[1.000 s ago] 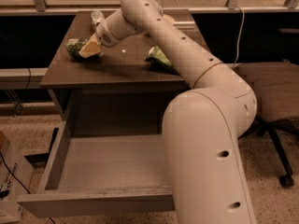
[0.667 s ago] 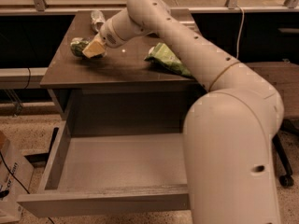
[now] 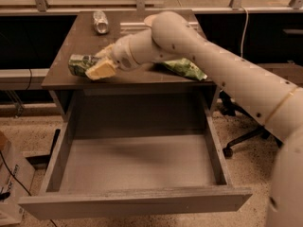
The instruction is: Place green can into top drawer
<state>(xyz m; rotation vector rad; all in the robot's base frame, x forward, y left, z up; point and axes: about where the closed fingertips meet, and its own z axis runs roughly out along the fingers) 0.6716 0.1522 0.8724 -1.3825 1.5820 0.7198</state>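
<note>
Next, I let go of the green can on the middle of the open top drawer's grey bottom (image 3: pixel 132 143).
The green can (image 3: pixel 78 64) lies on its side at the front left of the brown desk top (image 3: pixel 85 41). My gripper (image 3: pixel 98 63) reaches in from the right, with one cream finger (image 3: pixel 101 71) in front of the can's right end and the other behind it, shut on the can. The can is at or just above the desk surface near its front edge. The top drawer (image 3: pixel 47 174) is pulled fully open below the desk, grey and empty inside, with its front panel (image 3: pixel 137 202) nearest the camera.
A plain silver can (image 3: pixel 100 21) lies at the back left of the desk. A light green chip bag (image 3: pixel 185 68) lies at the front right, partly under my arm (image 3: pixel 227 74). An office chair base (image 3: pixel 241 136) stands to the right. A cardboard box (image 3: pixel 12 178) is at the lower left.
The gripper and the green can have shifted toward the desk's front edge. The arm's elbow has swung out to the right.
</note>
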